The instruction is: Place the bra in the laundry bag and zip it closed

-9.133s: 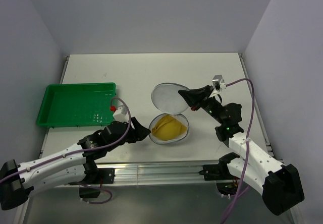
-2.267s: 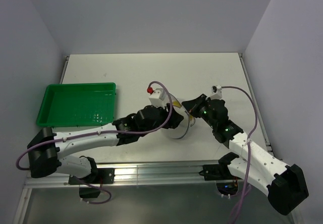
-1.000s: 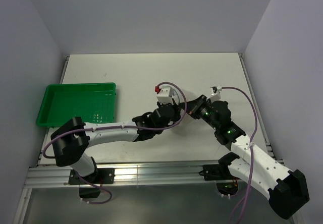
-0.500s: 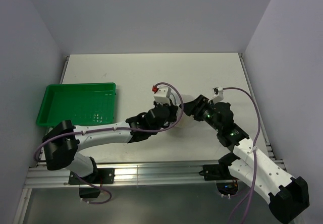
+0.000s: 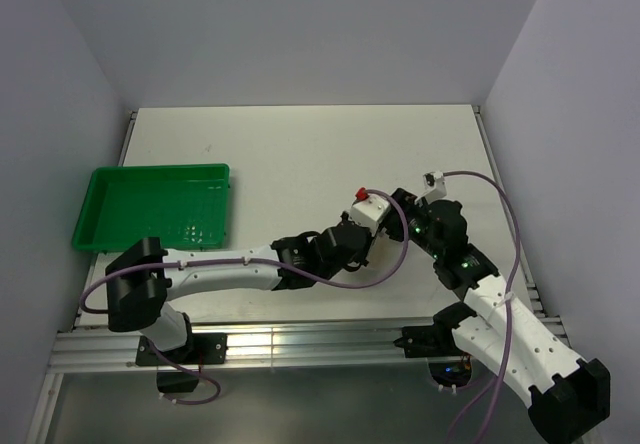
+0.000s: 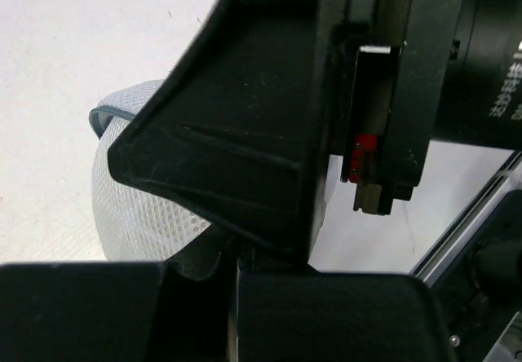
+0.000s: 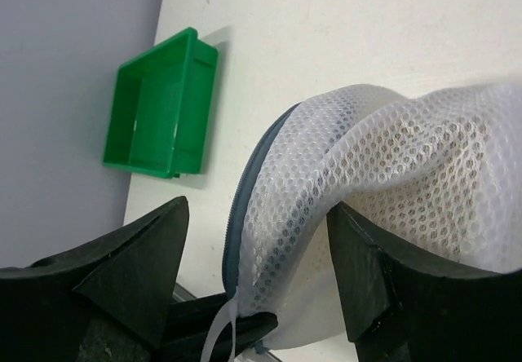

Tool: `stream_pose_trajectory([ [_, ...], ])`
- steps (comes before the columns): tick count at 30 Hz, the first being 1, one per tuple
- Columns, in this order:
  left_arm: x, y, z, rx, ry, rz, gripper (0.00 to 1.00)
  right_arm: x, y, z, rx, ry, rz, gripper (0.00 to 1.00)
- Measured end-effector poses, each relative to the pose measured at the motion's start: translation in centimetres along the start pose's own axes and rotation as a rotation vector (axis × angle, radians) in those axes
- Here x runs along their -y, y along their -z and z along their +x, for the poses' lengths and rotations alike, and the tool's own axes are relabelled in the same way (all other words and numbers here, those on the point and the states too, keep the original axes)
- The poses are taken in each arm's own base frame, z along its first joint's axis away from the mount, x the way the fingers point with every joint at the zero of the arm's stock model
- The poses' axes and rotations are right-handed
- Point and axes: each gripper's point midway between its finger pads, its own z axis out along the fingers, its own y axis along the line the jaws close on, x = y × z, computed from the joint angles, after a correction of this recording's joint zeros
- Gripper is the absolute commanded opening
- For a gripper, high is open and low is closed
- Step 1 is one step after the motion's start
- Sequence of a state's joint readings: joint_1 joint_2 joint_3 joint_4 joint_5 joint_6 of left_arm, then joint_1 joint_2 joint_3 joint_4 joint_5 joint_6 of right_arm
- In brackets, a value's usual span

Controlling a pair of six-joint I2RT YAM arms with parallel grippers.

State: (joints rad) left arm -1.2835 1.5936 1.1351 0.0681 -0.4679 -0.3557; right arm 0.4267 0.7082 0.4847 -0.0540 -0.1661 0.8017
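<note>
Next, my right gripper pinches the mesh fold [image 7: 285, 230] before my left gripper pulls away, because the laundry bag bunches up where my left gripper holds its edge.
The laundry bag [image 7: 383, 158], white mesh with dark blue zipper trim [image 7: 236, 215], lies bunched between the two arms; it also shows in the left wrist view as the laundry bag [image 6: 134, 199]. In the top view both arms cover it. My right gripper [image 7: 253, 272] is open, with its fingers [image 7: 367, 284] on either side of a fold of mesh. My left gripper [image 6: 232, 268] is shut at the bag's edge, where a white zipper tab [image 7: 214, 333] runs to its black fingertip. From above, the left gripper [image 5: 362, 247] sits right beside the right gripper [image 5: 398, 222]. The bra is hidden.
A green plastic tray [image 5: 150, 209] stands at the left of the table, also seen as the tray [image 7: 159, 109] in the right wrist view. The left arm [image 5: 230, 264] stretches across the table's front. The table's metal front rail [image 5: 300, 339] runs below both arms.
My right gripper has opened and let go of the bag's mesh. The left gripper, still shut, has swept to the right along the bag's edge, close against the right gripper.
</note>
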Motion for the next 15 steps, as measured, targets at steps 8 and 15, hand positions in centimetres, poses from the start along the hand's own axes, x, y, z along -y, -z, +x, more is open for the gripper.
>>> stream_pose_trajectory([
  [8, 0.4, -0.7, 1.2, -0.031, -0.050, -0.004, 0.00, 1.1, 0.8, 0.9, -0.030, 0.008, 0.046, 0.53],
  [15, -0.1, -0.5, 1.5, -0.048, -0.076, -0.030, 0.00, 1.5, 0.3, 1.5, -0.064, -0.008, 0.058, 0.63],
])
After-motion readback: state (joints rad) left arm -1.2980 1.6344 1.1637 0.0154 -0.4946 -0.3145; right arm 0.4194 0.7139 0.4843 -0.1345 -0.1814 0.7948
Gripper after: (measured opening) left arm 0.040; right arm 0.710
